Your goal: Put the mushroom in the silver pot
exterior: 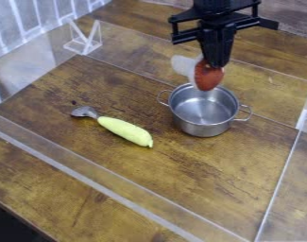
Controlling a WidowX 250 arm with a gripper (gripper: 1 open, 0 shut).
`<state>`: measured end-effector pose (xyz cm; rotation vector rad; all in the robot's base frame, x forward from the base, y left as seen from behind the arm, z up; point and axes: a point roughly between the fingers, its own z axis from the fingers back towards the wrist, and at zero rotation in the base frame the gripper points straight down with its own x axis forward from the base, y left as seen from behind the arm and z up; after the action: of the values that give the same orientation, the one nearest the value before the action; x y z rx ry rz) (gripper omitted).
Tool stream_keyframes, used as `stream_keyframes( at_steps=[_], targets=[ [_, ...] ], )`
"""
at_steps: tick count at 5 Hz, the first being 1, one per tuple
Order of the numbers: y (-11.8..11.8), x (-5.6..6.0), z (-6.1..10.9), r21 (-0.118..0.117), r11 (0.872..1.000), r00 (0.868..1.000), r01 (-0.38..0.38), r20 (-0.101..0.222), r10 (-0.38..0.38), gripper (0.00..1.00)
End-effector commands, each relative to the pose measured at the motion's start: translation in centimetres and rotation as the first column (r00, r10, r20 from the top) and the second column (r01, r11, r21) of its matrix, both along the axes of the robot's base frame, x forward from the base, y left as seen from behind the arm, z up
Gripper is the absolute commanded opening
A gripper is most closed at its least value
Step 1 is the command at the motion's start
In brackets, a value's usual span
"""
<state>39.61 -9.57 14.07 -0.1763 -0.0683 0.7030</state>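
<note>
Next, my gripper releases the mushroom on the bottom of the silver pot [197, 116], toward the side of the pot that faces the yellow-green vegetable.
The mushroom [209, 76], with a reddish-brown cap and pale stem, hangs in the air pinched between the fingers of my black gripper [212, 66], which is shut on it and points down. It sits just above the far rim of the silver pot [202, 107], a small shiny steel pot with two side handles standing on the wooden table. The pot's inside looks empty.
A yellow-green elongated vegetable [126, 130] lies left of the pot with a small metal piece [82, 112] at its end. Clear acrylic walls [143, 203] border the wooden work area. A clear stand [82, 40] sits at the back left.
</note>
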Motion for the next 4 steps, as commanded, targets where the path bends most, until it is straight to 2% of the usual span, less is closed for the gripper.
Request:
stream_keyframes(
  at_steps=[1,2,4],
  targets=[
    [-1.1,-0.7,1.3,0.006,0.999,0.999,0.034,0.041,-0.034,0.0],
    [-0.9,-0.8,0.1,0.023,0.999,0.999,0.036,0.027,-0.037,0.0],
    [-0.6,-0.2,-2.5,0.048,0.998,0.999,0.036,0.003,-0.036,0.0]
  ],
)
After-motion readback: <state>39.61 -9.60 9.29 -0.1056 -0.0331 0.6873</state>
